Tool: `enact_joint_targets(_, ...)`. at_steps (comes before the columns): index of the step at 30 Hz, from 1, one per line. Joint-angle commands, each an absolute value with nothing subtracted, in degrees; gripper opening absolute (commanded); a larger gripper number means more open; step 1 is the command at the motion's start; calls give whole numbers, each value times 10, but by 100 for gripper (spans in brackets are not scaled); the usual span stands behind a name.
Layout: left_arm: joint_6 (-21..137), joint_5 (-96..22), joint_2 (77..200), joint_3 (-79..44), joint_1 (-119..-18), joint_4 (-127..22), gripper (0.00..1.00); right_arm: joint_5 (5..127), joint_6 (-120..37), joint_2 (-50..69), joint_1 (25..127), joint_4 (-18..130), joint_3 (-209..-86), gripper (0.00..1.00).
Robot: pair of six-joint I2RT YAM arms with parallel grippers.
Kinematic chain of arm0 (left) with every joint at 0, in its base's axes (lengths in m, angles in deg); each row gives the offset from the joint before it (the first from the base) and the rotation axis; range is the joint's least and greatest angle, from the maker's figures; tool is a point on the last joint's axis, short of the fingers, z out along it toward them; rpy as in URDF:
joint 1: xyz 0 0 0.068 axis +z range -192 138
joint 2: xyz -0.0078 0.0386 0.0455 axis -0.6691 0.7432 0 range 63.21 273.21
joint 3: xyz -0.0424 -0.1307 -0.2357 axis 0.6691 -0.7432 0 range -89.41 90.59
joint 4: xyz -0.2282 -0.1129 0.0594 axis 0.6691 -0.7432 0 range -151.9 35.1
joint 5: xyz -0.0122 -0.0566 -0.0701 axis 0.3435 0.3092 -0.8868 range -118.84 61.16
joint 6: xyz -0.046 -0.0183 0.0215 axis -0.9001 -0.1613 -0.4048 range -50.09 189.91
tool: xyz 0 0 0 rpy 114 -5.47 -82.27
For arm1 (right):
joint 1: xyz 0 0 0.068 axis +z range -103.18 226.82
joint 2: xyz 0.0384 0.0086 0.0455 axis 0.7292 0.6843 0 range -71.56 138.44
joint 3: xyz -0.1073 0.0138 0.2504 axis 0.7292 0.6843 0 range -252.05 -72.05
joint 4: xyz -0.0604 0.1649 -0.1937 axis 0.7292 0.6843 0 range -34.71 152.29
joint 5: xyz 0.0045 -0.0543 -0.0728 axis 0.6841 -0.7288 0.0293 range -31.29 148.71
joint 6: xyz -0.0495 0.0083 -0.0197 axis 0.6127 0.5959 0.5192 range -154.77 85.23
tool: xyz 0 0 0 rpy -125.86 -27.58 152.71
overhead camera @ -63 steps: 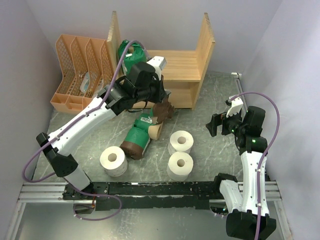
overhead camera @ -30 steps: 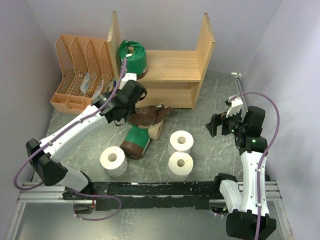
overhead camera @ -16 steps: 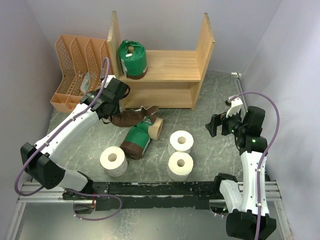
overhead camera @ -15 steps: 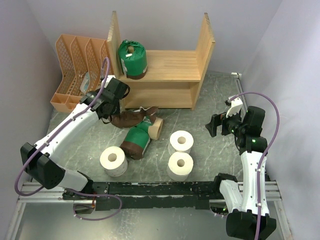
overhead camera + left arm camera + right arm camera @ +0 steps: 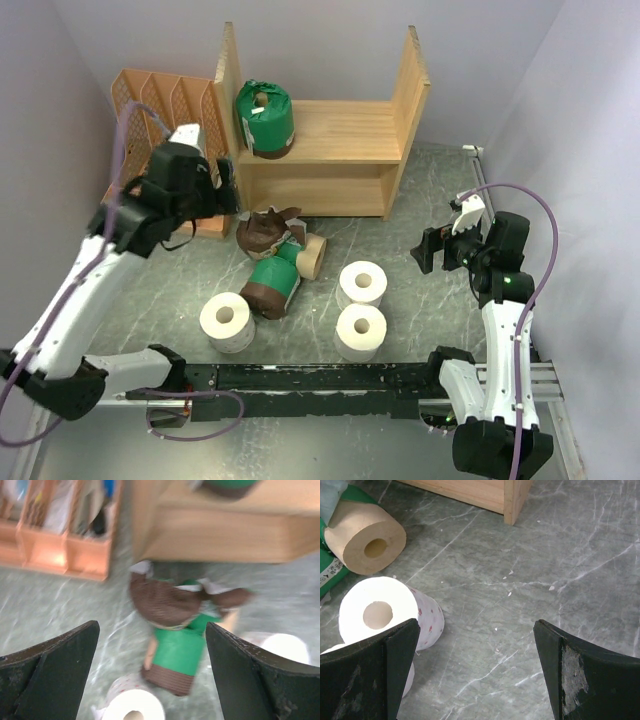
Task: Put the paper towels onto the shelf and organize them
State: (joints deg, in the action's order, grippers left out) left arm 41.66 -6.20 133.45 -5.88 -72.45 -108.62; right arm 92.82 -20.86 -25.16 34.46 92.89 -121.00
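The robot's left gripper should next move to the cream roll's near edge [image 5: 312, 274], beside the green-and-brown wrapped roll, and close there.
The wooden shelf [image 5: 345, 135] stands at the back, and one green-wrapped paper towel roll [image 5: 265, 118] sits on its upper board at the left end. On the floor in front lie a loose brown wrapper [image 5: 265, 228], a green-and-brown wrapped roll [image 5: 272, 282], a cream roll [image 5: 312, 256] and three white rolls [image 5: 227, 321] [image 5: 361, 283] [image 5: 360, 331]. My left gripper [image 5: 224, 183] hangs open beside the shelf's left panel, above and left of the loose brown wrapper [image 5: 165, 602], holding nothing. My right gripper [image 5: 432, 250] is open over bare floor [image 5: 476, 625], right of a white roll [image 5: 385, 612].
An orange lattice file rack [image 5: 160, 125] stands left of the shelf, close behind my left wrist. Grey walls close in both sides and the back. The arms' mounting rail [image 5: 330, 378] runs along the near edge.
My left gripper has opened and let go of the cream roll's brown wrapper, which now lies on the floor before the shelf. The left arm has pulled back left. The right arm has not moved.
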Motion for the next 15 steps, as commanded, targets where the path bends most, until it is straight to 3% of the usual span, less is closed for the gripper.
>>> enact_joint_targets(1,480,-279,1341,61,-731,-1069,99,937,-206,-247,347,927,-1212,100)
enact_joint_targets(3,480,-257,1371,72,-826,-1090,99,936,-207,-244,348,927,-1213,100)
enact_joint_targets(6,455,-89,1409,38,-968,-1093,99,934,-207,-243,349,926,-1213,100)
enact_joint_targets(10,427,9,1478,7,-1036,-1087,99,932,-208,-244,350,926,-1212,100)
enact_joint_targets(15,409,56,1528,-11,-1053,-1056,100,932,-207,-243,350,927,-1213,100)
